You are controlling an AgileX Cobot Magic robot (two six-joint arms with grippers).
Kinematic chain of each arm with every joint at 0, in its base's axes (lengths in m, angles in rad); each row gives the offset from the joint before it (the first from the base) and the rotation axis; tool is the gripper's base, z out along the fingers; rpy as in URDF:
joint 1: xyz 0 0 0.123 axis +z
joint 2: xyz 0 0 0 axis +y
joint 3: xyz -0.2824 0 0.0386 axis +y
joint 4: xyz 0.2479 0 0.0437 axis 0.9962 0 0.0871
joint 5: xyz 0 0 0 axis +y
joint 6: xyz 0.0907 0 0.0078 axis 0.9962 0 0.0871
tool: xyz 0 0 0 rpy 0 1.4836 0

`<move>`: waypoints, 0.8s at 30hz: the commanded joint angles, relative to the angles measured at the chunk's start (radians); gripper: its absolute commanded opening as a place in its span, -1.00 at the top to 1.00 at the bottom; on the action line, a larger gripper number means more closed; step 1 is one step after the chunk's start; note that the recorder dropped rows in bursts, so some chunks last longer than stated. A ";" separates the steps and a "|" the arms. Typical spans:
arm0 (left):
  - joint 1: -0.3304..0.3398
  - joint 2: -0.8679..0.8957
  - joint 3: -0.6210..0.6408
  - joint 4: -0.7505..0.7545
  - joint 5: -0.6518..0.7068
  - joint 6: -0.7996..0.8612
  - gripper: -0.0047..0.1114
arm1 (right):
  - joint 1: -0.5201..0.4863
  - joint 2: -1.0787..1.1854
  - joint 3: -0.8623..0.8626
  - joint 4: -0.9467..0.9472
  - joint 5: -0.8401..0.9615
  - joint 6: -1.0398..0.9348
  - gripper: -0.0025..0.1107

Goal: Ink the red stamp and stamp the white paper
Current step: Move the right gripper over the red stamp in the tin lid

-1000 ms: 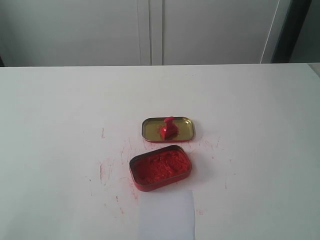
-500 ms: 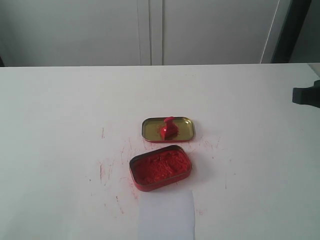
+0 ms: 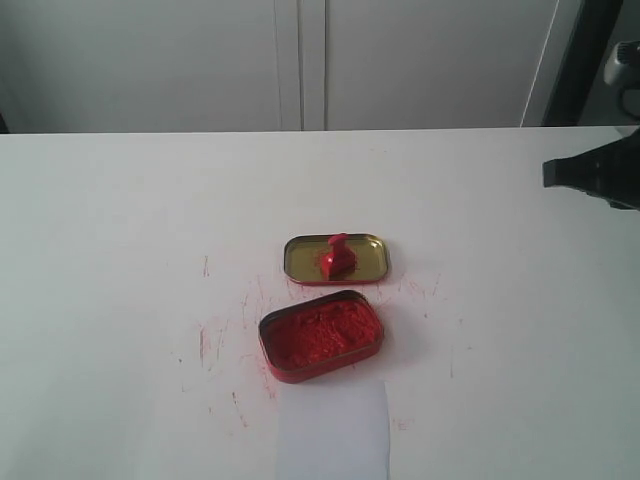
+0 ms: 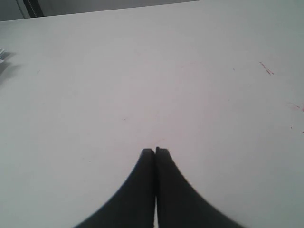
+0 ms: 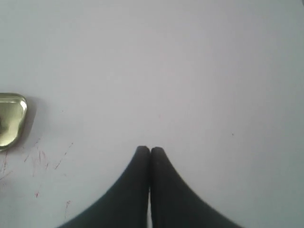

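I will close my right gripper on the upper handle (image 3: 339, 243) of the red stamp, which is standing upright in the tin lid with the gold lining.
The small red stamp (image 3: 338, 256) stands upright in the shallow gold-lined tin lid (image 3: 365, 250) at mid table. Just in front lies the rounded rectangular red tin (image 3: 321, 335) full of crumbly red ink paste. The white paper (image 3: 334, 432) lies at the front edge, below the tin. My right gripper (image 3: 550, 172) enters from the right edge, well right of the stamp and above the table; its fingers are pressed together and hold nothing (image 5: 150, 150). A corner of the gold lid (image 5: 10, 118) shows in the right wrist view. My left gripper (image 4: 155, 151) is shut over bare table and is outside the exterior view.
Red ink smears (image 3: 215, 335) mark the white table (image 3: 120, 220) left of the tins and around them. Grey cabinet doors (image 3: 300, 60) stand behind the table's far edge. A dark upright post (image 3: 580, 60) rises at the back right.
The right arm has come into the exterior view from the right edge and moved leftward and slightly up. The stamp, tins and paper have not moved.
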 commanded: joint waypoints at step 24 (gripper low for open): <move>-0.003 0.000 0.002 -0.006 0.000 -0.004 0.92 | 0.161 0.475 -0.560 0.047 0.425 0.008 0.96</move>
